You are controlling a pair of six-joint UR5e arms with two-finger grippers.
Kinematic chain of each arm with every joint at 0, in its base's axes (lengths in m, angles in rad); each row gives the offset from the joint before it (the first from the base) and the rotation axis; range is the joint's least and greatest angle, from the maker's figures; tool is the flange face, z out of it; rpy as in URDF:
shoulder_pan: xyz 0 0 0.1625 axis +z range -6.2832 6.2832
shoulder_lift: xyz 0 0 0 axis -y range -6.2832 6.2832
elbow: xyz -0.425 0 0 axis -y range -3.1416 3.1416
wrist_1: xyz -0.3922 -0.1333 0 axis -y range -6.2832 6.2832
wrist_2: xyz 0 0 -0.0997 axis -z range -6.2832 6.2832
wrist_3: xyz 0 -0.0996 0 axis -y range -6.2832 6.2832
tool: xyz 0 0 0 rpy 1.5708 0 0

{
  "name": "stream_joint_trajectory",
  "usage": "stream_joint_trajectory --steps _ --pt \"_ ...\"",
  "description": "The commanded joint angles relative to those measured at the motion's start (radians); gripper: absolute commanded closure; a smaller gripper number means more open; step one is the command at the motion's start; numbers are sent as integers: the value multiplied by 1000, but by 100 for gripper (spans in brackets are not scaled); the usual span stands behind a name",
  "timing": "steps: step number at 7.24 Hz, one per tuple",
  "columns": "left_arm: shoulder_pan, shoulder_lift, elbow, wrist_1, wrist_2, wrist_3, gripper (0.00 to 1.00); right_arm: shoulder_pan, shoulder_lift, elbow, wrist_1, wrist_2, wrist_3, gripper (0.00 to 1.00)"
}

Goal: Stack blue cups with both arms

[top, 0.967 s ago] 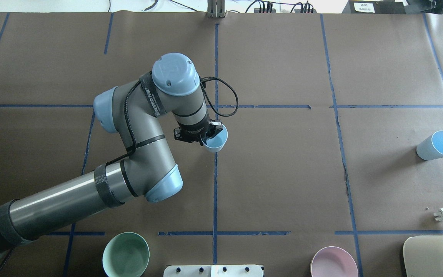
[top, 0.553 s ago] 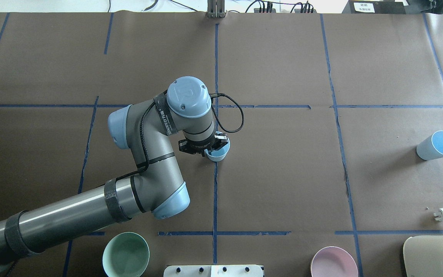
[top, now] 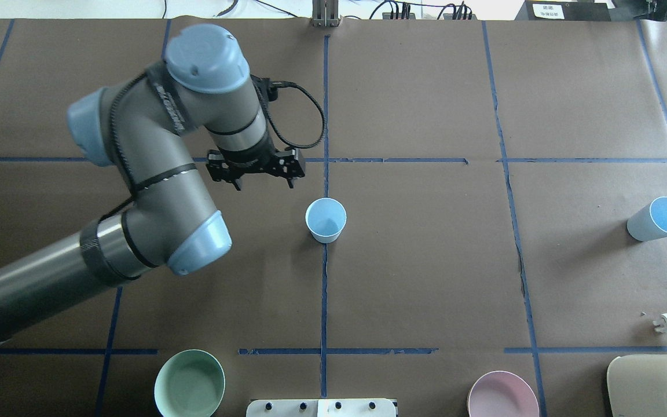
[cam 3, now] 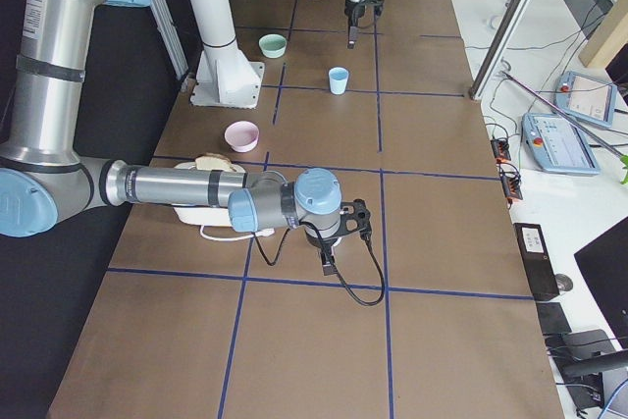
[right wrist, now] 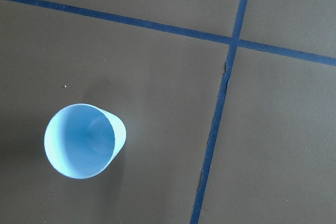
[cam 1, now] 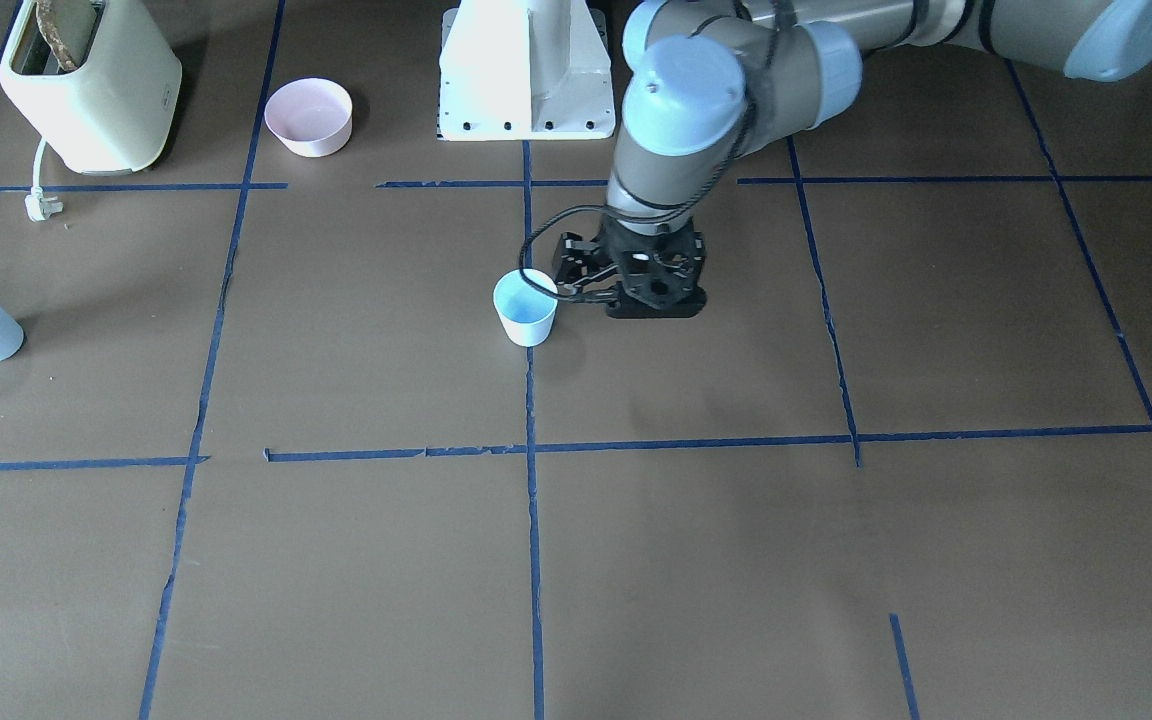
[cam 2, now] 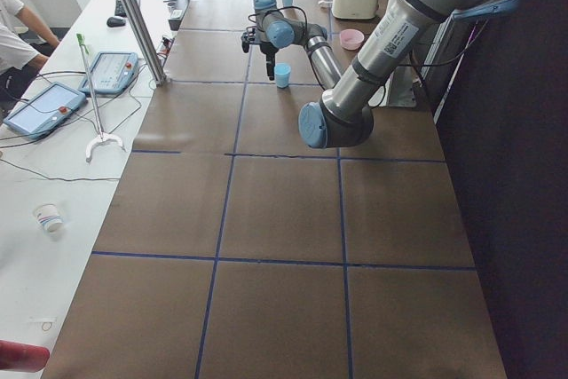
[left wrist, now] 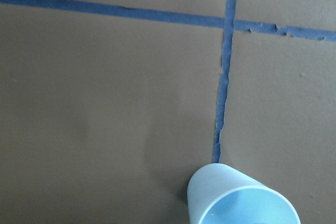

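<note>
The blue cup near the toaster's plug should next be grabbed with my right gripper by the cup's rim (right wrist: 114, 142), on the side away from the other blue cup.
One blue cup (top: 325, 220) stands upright and free on the centre tape line; it also shows in the front view (cam 1: 526, 308) and at the bottom of the left wrist view (left wrist: 241, 200). My left gripper (top: 265, 185) is open and empty, raised behind and to the left of this cup. In the front view the left gripper (cam 1: 631, 298) looks close beside the cup. The second blue cup (top: 658, 219) stands far right and shows from above in the right wrist view (right wrist: 84, 140). My right gripper (cam 3: 339, 233) shows only in the exterior right view; it is open and empty.
A mint green bowl (top: 189, 383) and a pink bowl (top: 502, 395) sit at the near edge, either side of the white pedestal base (top: 322, 407). A cream toaster (top: 658, 385) with its loose plug (top: 666, 324) is at the near right.
My left gripper has let go of the blue cup and moved up, back and to the left. The cup now stands alone on the centre line.
</note>
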Motion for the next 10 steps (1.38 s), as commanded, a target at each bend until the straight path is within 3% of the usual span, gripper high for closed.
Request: stream_joint_trajectory --steps 1,3,4,5,6,7,10 --pt "-290 256 -95 38 -115 519 0 0 21 10 2 14 93 0" --pt "-586 491 -28 30 -157 1038 0 -47 64 32 -11 14 216 0" --pt "-741 561 39 29 -195 1198 0 -72 95 34 -54 8 243 0" --pt "-847 660 55 26 -272 1226 0 -96 127 56 -139 -13 249 0" --pt "-893 798 41 -35 -277 1231 0 -124 136 101 -207 -68 278 0" --pt "-913 893 38 -178 -272 1217 0 -138 123 107 -195 -70 325 0" --pt "-911 891 37 -226 -272 1152 0 -183 60 69 -85 -101 344 1"
